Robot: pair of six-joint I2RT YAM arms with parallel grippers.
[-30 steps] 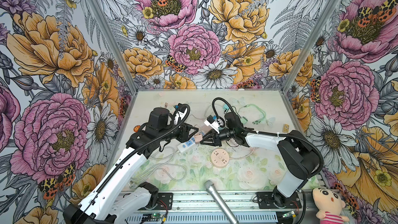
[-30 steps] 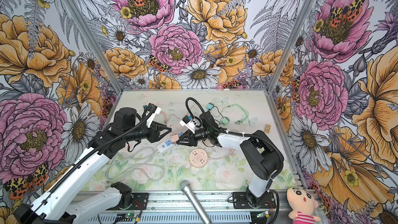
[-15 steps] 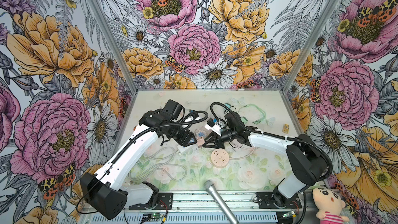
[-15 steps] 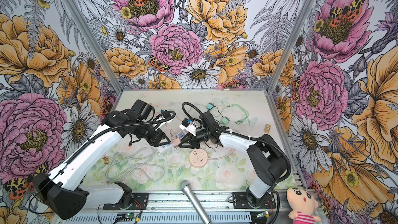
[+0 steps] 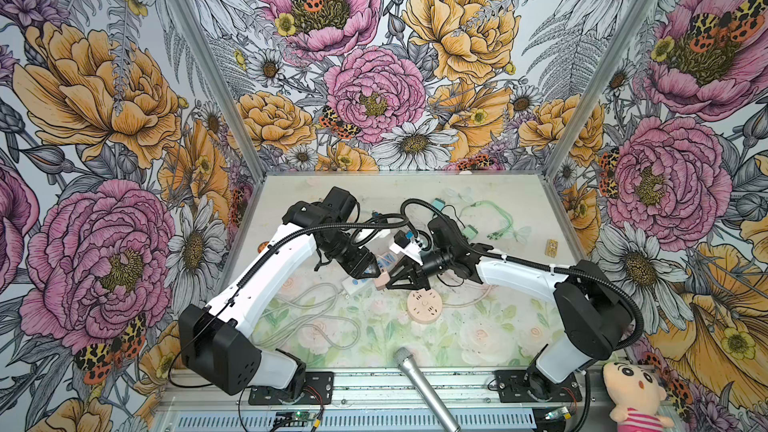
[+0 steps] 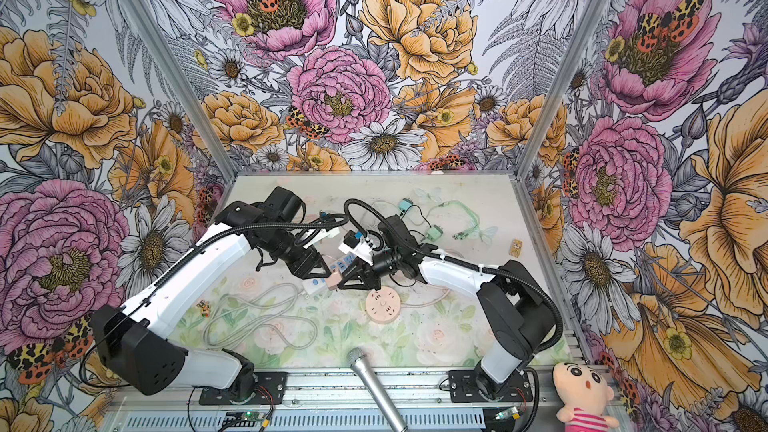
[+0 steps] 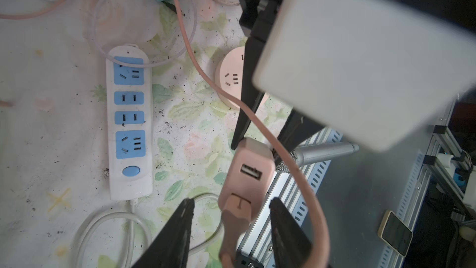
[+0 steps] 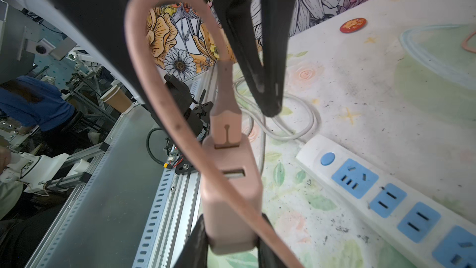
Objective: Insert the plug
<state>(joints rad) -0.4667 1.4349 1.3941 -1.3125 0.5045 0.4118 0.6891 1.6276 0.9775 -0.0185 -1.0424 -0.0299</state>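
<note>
Next, I move my left gripper past the pink plug, which is seated in the adapter block's port, and take the block itself (image 7: 247, 174) from my right gripper.
My right gripper (image 8: 231, 241) is shut on a pink USB adapter block (image 8: 231, 202), held above the mat and visible in both top views (image 5: 380, 280) (image 6: 332, 280). The pink plug (image 8: 226, 127) on its pink cable (image 8: 164, 99) sits in one of the block's two ports; the other port (image 7: 251, 172) is empty. My left gripper (image 7: 231, 199) is open. Its fingers (image 7: 180, 228) stand on either side of the plug (image 7: 237, 210) without touching it. In both top views the two grippers (image 5: 372, 270) (image 5: 392, 280) meet tip to tip at mid-table.
A white power strip (image 7: 128, 125) with blue sockets lies under the grippers, its white cable (image 5: 307, 317) coiled to the left. A round pink socket (image 5: 424, 305) lies just in front. Teal chargers with green cables (image 5: 469, 230) lie behind. A microphone (image 5: 419, 384) lies on the front rail.
My left arm has swung round and brought its gripper in from the left to straddle the plug. The right gripper has kept its hold on the adapter and barely moved.
</note>
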